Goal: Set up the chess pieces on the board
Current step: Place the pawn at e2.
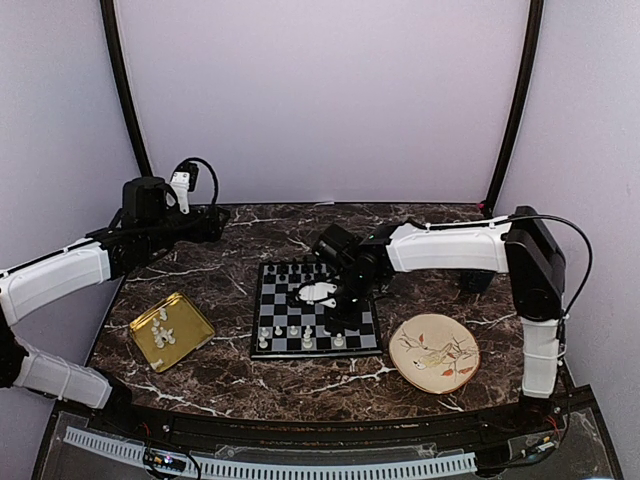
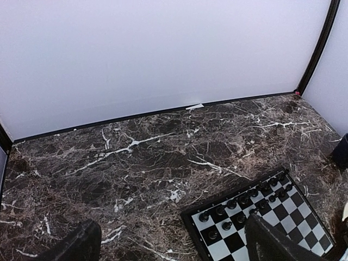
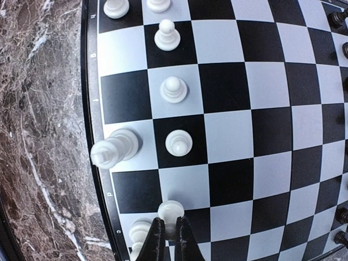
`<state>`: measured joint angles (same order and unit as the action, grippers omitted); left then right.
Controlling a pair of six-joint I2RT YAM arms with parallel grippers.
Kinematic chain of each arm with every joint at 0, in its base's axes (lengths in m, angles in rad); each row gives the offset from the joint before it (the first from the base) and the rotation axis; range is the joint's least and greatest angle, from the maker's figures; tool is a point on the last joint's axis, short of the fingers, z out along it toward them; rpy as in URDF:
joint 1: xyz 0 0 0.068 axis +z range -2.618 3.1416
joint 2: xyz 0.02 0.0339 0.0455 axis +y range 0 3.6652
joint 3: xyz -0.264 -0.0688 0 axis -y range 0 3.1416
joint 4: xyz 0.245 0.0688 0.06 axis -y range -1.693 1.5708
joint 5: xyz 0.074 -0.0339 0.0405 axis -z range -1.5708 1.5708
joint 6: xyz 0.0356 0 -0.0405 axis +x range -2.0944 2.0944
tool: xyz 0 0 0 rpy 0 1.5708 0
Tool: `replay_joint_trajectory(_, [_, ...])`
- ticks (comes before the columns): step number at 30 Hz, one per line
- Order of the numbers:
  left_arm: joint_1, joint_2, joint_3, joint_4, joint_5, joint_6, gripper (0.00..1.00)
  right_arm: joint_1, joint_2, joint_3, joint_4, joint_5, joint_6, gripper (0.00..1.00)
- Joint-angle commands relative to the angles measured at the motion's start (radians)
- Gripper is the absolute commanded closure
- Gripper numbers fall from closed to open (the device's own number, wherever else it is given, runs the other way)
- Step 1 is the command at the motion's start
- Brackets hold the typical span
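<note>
I will next move my left gripper to the gold tray and close it on a white piece (image 1: 160,338) in the bunched group at the middle of the tray.
The board (image 1: 287,306) lies mid-table, with black chessmen along its far edge and white chess pieces (image 1: 307,338) near its front edge. My right gripper (image 3: 169,222) hangs low over the board (image 3: 261,130), shut on a white pawn (image 3: 171,208) beside another white piece (image 3: 140,232). More white pawns (image 3: 178,142) and a taller white piece (image 3: 114,148) stand in a line further along that edge. More white pieces (image 1: 163,331) lie in the gold tray (image 1: 195,322). At the back left, my left gripper (image 2: 173,225) is open and empty over bare marble, with the board's corner (image 2: 217,247) to its right.
A patterned plate (image 1: 435,352) sits right of the board. The gold tray is to the board's left. Black chessmen (image 2: 227,224) fill the board's far rows. A white wall (image 1: 320,100) closes the back of the marble table.
</note>
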<state>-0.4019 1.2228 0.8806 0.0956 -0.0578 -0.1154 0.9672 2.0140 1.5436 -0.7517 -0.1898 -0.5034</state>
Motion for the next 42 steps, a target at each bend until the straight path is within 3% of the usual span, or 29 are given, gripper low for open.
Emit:
replay_joint_trajectory(1, [0.002,-0.015,0.003,0.002,0.050,0.014,0.06,0.014,0.026,0.051,-0.004,0.015,0.004,0.98])
replay_joint_trajectory(35, [0.002,0.006,0.006,-0.007,0.096,0.019,0.11,0.017,0.073,0.081,-0.028,0.046,0.008,0.92])
replay_joint_trajectory(42, [0.002,0.014,0.010,-0.012,0.102,0.017,0.11,0.018,0.073,0.075,-0.023,0.044,0.011,0.85])
